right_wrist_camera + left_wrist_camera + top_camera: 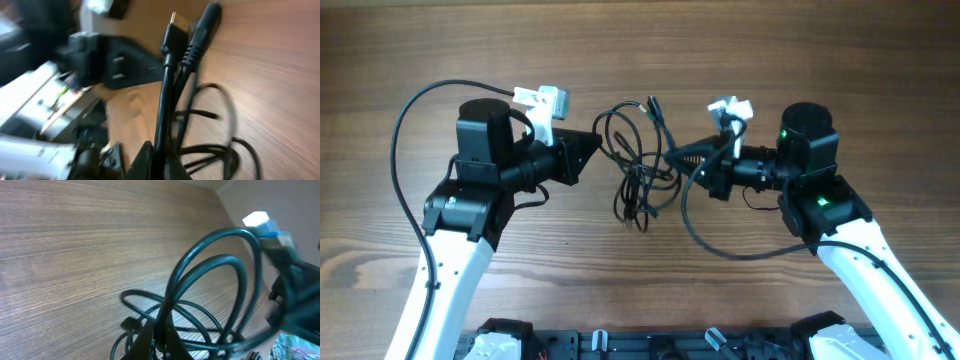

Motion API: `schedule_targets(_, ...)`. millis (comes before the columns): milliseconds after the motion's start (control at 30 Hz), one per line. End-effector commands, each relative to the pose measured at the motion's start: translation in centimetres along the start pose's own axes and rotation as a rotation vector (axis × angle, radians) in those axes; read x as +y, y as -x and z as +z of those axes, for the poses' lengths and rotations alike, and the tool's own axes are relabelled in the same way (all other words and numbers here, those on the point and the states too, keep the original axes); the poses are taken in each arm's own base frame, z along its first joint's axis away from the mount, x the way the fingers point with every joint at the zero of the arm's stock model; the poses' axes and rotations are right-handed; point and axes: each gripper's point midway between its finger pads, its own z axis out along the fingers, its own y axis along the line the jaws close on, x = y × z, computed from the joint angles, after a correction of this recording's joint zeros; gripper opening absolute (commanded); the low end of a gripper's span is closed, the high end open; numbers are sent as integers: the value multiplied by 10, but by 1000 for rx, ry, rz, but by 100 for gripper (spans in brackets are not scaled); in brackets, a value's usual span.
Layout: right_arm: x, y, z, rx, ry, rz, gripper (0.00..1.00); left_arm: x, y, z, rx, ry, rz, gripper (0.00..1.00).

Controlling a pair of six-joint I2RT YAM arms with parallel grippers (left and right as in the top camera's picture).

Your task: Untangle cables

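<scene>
Next, my left gripper sets the cable loop down on the wooden table [604,178], in the space that lies between the tangle and that same left gripper.
The thin black cables [638,160] hang tangled in loops over the table's middle, between my two grippers. My left gripper [598,148] is shut on a cable loop at the tangle's left; in the left wrist view its fingers [162,339] pinch a strand while tall loops [215,275] rise beyond. My right gripper [672,156] is shut on cables at the tangle's right; in the right wrist view its fingers [159,162] clamp strands that end in a gold-tipped plug [175,27] and a black plug [206,17]. Two plug ends [653,106] point toward the far side.
The wooden table [640,40] spreads all around. Thick black robot wires arc beside the left arm [405,130] and below the right wrist [720,245]. The left arm [55,95] shows blurred in the right wrist view.
</scene>
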Motion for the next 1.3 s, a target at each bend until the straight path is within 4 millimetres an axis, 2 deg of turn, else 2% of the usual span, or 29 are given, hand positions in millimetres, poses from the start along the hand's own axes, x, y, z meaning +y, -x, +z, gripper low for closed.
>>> schedule_targets(0, -35, 8, -4, -66, -196, 140, 38, 2, 5, 0, -10, 9, -11, 4)
schedule_targets(67, -36, 6, -4, -59, -199, 150, 66, 2, 5, 0, -10, 9, -11, 4)
schedule_targets(100, -37, 3, -4, -51, -202, 157, 75, 2, 5, 0, -11, 9, -10, 4)
schedule_targets(167, -38, -3, -4, -30, -209, 167, 89, -1, 6, 0, -14, -4, -6, 4)
schedule_targets(200, -36, -5, -3, -15, -197, 126, 89, -2, 7, 0, -17, -14, -2, 4)
schedule_targets(267, -34, -13, -3, 27, -181, 34, 89, -5, 9, -1, -22, -28, 5, 4)
schedule_targets(367, -30, -28, -3, 101, -138, -229, 88, -9, 10, -1, -24, -51, 12, 4)
schedule_targets(500, -34, -32, -1, 136, -124, -496, 86, -24, 11, -2, -22, -136, 56, 4)
schedule_targets(600, -46, -43, 6, 186, -101, -676, 84, -26, 10, -2, -19, -147, 59, 4)
schedule_targets(667, -56, -58, 17, 236, -63, -770, 80, -26, 10, -2, -19, -147, 59, 4)
schedule_targets(733, -66, -69, 29, 263, -33, -820, 73, -26, 9, -2, -14, -145, 55, 4)
schedule_targets(767, -72, -70, 35, 261, -29, -835, 67, -25, 8, -2, -10, -144, 52, 4)
schedule_targets(900, -91, -63, 50, 217, -36, -894, 62, -25, 6, -2, -2, -142, 45, 4)
schedule_targets(1033, -93, -53, 54, 180, -42, -977, 60, -24, 3, -2, 9, -139, 35, 4)
schedule_targets(1133, -93, -53, 55, 183, -30, -1117, 57, -24, 2, -2, 12, -138, 32, 4)
schedule_targets(1267, -94, -52, 55, 179, -27, -1165, 53, -24, 1, -2, 16, -138, 29, 4)
